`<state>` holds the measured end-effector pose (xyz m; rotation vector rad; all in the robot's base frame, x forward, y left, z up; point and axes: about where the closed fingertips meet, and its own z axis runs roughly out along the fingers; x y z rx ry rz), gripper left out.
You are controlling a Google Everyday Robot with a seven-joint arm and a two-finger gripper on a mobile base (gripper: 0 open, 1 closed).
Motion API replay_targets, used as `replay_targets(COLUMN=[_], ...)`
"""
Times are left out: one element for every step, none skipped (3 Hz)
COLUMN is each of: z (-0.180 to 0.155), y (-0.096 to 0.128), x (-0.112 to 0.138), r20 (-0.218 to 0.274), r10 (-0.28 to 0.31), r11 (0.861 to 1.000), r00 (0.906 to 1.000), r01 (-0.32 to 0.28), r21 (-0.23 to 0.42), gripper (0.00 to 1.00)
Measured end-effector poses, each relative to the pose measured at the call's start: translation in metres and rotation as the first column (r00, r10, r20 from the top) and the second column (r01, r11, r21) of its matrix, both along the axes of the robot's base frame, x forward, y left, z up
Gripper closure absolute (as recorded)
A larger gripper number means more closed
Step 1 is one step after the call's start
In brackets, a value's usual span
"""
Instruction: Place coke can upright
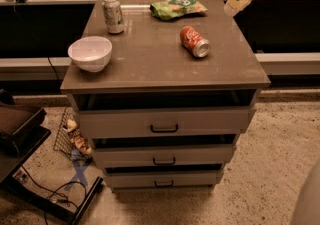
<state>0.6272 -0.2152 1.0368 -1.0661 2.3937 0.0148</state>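
Note:
The coke can lies on its side, so the fingers of my gripper will close on the red body of the coke can (191, 39), behind the silver end of the can.
The coke can (194, 41), red-orange with white lettering and a silver end, lies on its side on the right half of the grey cabinet top (150, 69). Its silver end points toward the front right. My gripper (232, 9) shows as a pale cream piece coming in from the top right. It hangs above the back right corner of the cabinet top, up and to the right of the coke can and clear of it. It holds nothing that I can see.
A pale green-and-white can (113, 14) stands upright at the back left. A white bowl (90, 52) sits at the front left. A green chip bag (177, 7) lies at the back. Drawers (164, 121) are below, and a wire basket (67, 136) is on the floor at left.

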Motion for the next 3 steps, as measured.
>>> replay_targets(z=[-0.003, -0.029, -0.059], y=[0.004, 0.030, 0.050], x=[0.008, 0.063, 0.107], r20=[0.005, -0.039, -0.073], r10=[-0.002, -0.076, -0.203], r11=[1.000, 0.997, 0.978], r00=[1.0000, 0.9964, 0.9765], r01=[0.002, 0.075, 0.198], r21=[0.011, -0.011, -0.070], gripper=[0.00, 0.00, 0.00])
